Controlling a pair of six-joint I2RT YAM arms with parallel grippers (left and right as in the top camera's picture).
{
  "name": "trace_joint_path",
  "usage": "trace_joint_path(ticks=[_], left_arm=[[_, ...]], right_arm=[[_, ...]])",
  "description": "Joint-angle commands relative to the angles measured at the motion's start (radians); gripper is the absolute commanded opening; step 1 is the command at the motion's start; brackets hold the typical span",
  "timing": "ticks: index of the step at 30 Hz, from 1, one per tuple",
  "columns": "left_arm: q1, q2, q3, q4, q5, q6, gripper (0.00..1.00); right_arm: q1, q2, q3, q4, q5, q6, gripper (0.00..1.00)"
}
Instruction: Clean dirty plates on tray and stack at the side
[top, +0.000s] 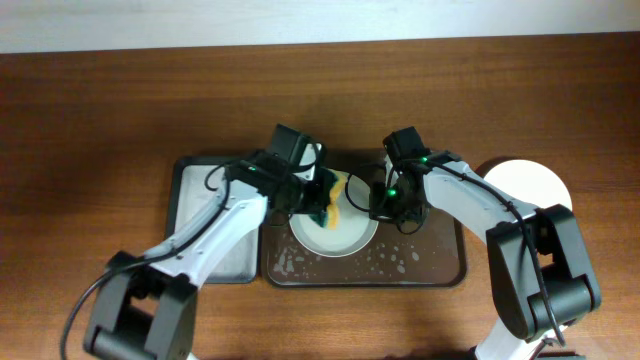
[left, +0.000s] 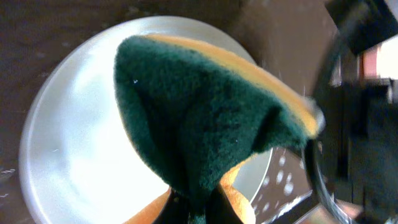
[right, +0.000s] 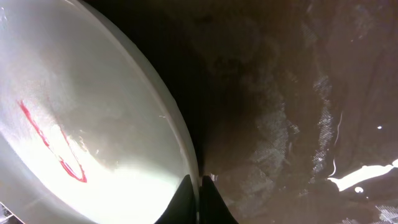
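The robot's left gripper needs to set the green-and-yellow sponge down in the grey tray's soapy water (top: 245, 209) near the brown tray.
A pale plate (top: 345, 236) sits on the dark brown tray (top: 420, 268). My left gripper (top: 318, 203) is shut on a green-and-yellow sponge (top: 330, 205) and holds it above the plate's upper part; in the left wrist view the sponge (left: 205, 118) covers much of the plate (left: 74, 155). My right gripper (top: 381, 203) is shut on the plate's right rim; the right wrist view shows the fingers (right: 198, 198) pinching the rim, with a red squiggle (right: 53, 146) on the plate (right: 93, 112). Another white plate (top: 530, 185) lies on the table at the right.
A smaller grey tray with white lining (top: 205, 215) sits left of the brown tray, under my left arm. The brown tray's surface (right: 292, 124) is wet with soapy spots. The wooden table (top: 100, 150) surrounds both trays.
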Motion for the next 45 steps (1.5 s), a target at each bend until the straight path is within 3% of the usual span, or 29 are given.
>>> trace_joint_path(ticks=[1, 4, 7, 9, 10, 13, 15, 21, 24, 27, 29, 32, 40, 43, 45], left_arm=[[-0.054, 0.076, 0.001, 0.006, -0.066, -0.25, 0.0], [-0.07, 0.145, 0.001, 0.006, -0.162, -0.253, 0.0], [-0.063, 0.166, 0.001, -0.064, -0.409, -0.252, 0.0], [-0.034, 0.163, 0.005, -0.09, -0.486, -0.232, 0.0], [-0.013, 0.154, 0.023, -0.098, -0.457, -0.181, 0.0], [-0.009, 0.132, 0.113, -0.087, -0.059, 0.053, 0.0], [-0.025, 0.136, 0.108, -0.052, 0.024, 0.022, 0.0], [-0.047, 0.279, 0.103, -0.022, -0.01, -0.064, 0.0], [-0.022, 0.268, 0.104, -0.179, -0.278, -0.064, 0.0], [0.036, 0.187, 0.106, -0.209, -0.429, -0.047, 0.0], [0.041, 0.116, 0.135, -0.206, -0.254, 0.066, 0.0], [0.041, 0.079, 0.139, -0.149, -0.082, 0.053, 0.0], [-0.031, 0.26, 0.137, -0.103, -0.106, 0.011, 0.0], [-0.003, 0.257, 0.142, -0.17, -0.316, 0.012, 0.0], [0.026, 0.212, 0.179, -0.227, -0.359, 0.057, 0.0]], right_arm=[[0.003, 0.006, -0.005, 0.003, 0.016, 0.013, 0.04], [0.003, 0.006, -0.005, 0.002, 0.016, 0.013, 0.04], [0.003, 0.006, -0.005, -0.006, 0.038, 0.013, 0.04], [0.003, 0.006, -0.005, -0.024, 0.057, 0.013, 0.04], [0.003, 0.006, -0.005, -0.024, 0.057, 0.013, 0.04], [0.003, 0.006, -0.005, -0.023, 0.057, 0.013, 0.04], [0.003, 0.006, -0.005, -0.024, 0.057, 0.013, 0.04], [0.003, 0.006, -0.005, -0.024, 0.057, 0.013, 0.04], [0.003, 0.006, -0.005, -0.024, 0.057, 0.013, 0.04], [0.003, 0.006, -0.005, -0.024, 0.057, 0.013, 0.04], [0.003, 0.006, -0.005, -0.024, 0.057, 0.013, 0.04], [0.003, 0.006, -0.005, -0.024, 0.057, 0.013, 0.04], [0.003, 0.006, -0.005, -0.024, 0.057, 0.013, 0.04], [0.003, 0.006, -0.005, -0.031, 0.058, 0.013, 0.04], [0.001, 0.006, -0.005, -0.035, 0.067, 0.013, 0.04]])
